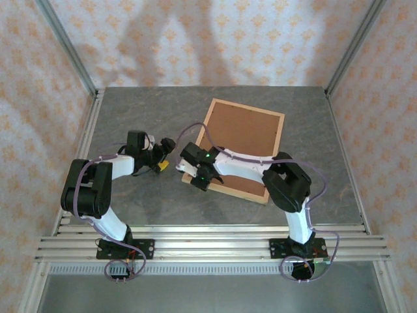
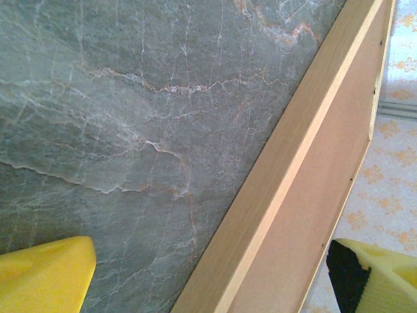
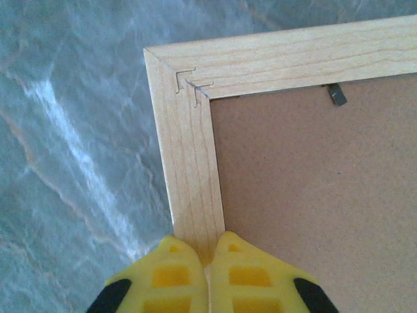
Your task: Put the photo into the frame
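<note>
The frame's near side has my right gripper's shut fingers gripping it, and they should open and grip that side again nearer the corner before my left gripper takes the frame's adjoining side (image 3: 293, 63).
The frame (image 1: 249, 107) of light wood lies face down on the table, with a brown backing board (image 1: 244, 137) filling it. The photo is hidden. My right gripper (image 1: 195, 177) grips the frame by its near side, a short way from the near-left corner. In the right wrist view its yellow fingers (image 3: 172, 274) are shut on the wooden rail (image 3: 189, 150). My left gripper (image 1: 166, 155) is just left of the frame and open. In the left wrist view its two yellow fingers (image 2: 45, 274) stand wide apart, with the frame's side rail (image 2: 287, 150) between them, untouched.
The grey marbled table (image 1: 143, 117) has free room to the left of and behind the frame. A small metal tab (image 3: 335, 93) holds the backing board (image 3: 313, 195) at the rail. Patterned walls enclose the table on three sides.
</note>
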Motion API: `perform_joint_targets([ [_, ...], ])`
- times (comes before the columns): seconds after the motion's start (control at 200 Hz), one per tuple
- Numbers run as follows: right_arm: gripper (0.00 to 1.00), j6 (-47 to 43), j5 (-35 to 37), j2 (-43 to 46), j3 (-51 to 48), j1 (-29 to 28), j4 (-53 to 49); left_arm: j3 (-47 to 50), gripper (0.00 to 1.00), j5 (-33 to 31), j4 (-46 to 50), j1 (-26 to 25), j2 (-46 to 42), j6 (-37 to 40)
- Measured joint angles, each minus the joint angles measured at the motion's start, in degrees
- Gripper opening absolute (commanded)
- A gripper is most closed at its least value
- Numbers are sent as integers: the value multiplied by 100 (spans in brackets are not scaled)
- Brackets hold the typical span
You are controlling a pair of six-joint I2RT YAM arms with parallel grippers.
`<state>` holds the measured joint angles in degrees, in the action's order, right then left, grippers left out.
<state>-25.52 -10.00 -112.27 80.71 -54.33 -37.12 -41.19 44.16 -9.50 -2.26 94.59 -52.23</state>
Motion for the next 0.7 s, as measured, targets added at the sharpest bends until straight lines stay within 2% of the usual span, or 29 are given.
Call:
perform_joint_targets([
  [0.115,39,96,120,59,-129,-31,9,-44,95,2,48,0,0,-13],
  [0.21,59,107,249,63,-125,-37,37,-125,95,2,116,0,0,-24],
  [0.25,73,101,304,63,-118,-37,44,-151,95,2,122,0,0,-24],
  [0.275,96,83,332,63,-111,-37,50,-164,95,2,125,0,0,-24],
  [0.285,99,87,343,63,-109,-37,52,-166,95,4,129,0,0,-24],
  [0.475,100,-74,638,-37,92,-37,114,-186,95,2,188,0,0,-24],
  [0.701,100,-160,614,-343,267,-37,273,-186,95,4,243,0,0,-24],
])
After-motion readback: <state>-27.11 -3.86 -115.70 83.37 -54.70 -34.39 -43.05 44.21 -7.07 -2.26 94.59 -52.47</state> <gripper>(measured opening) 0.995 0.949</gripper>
